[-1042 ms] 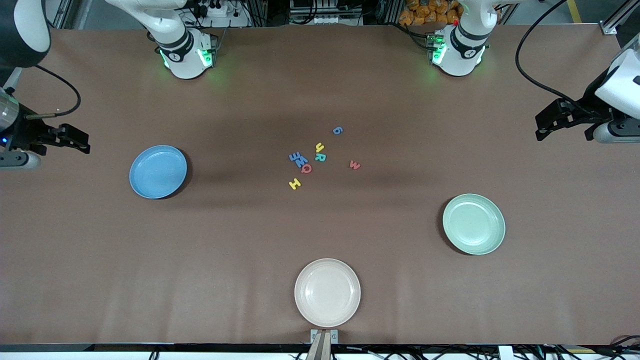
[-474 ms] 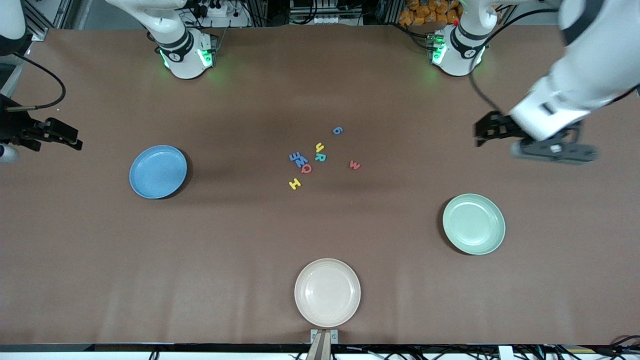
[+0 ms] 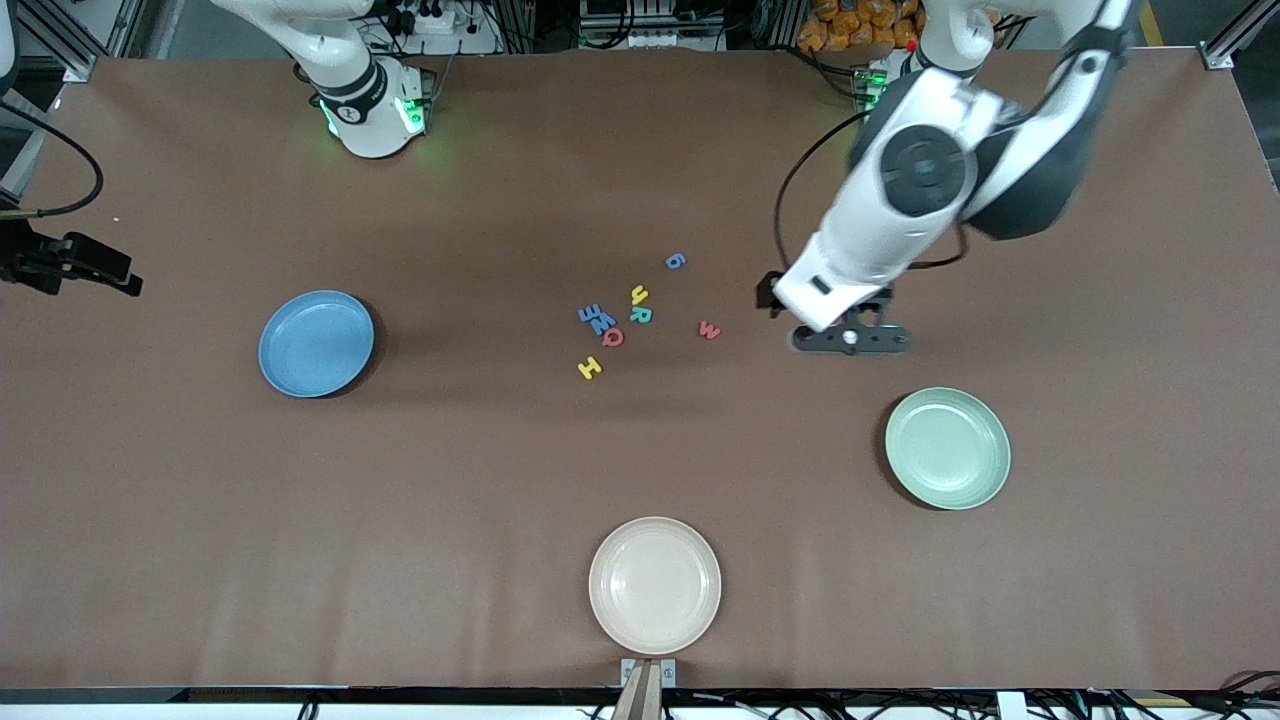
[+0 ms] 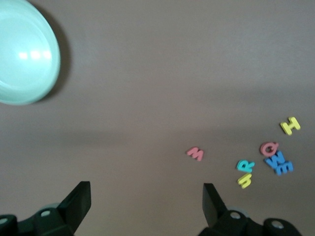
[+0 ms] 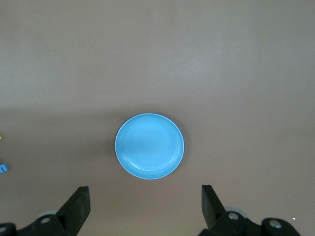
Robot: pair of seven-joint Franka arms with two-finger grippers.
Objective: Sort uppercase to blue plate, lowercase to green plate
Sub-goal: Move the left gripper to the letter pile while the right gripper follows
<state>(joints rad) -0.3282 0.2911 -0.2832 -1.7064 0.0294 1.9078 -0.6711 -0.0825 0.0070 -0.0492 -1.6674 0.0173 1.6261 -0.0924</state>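
I need to move my left gripper to the red w's middle [image 3: 709,330] [image 4: 195,153] next and close it there, because this lowercase letter belongs on the green plate.
The foam letters lie in a loose cluster mid-table: yellow H [image 3: 590,368], red Q [image 3: 613,337], teal R [image 3: 641,315], two blue M-shaped letters [image 3: 597,318] touching each other, yellow h [image 3: 639,295], a rounded blue letter [image 3: 675,261] and red w [image 3: 709,329]. The blue plate [image 3: 316,343] sits toward the right arm's end, the green plate [image 3: 947,447] toward the left arm's end. My left gripper [image 3: 850,338] hangs open and empty over bare table between the red w [image 4: 195,153] and the green plate [image 4: 24,54]. My right gripper [image 3: 110,272] is open and empty, looking down on the blue plate [image 5: 149,146].
A cream plate [image 3: 655,585] sits near the table's front edge, nearer the front camera than the letters. The left arm's white forearm [image 3: 900,190] stretches over the table from its base. Brown table surface lies between the plates and the letters.
The left arm has swung in from the left arm's end of the table to beside the red w. The right gripper has drifted slightly toward the table's edge.
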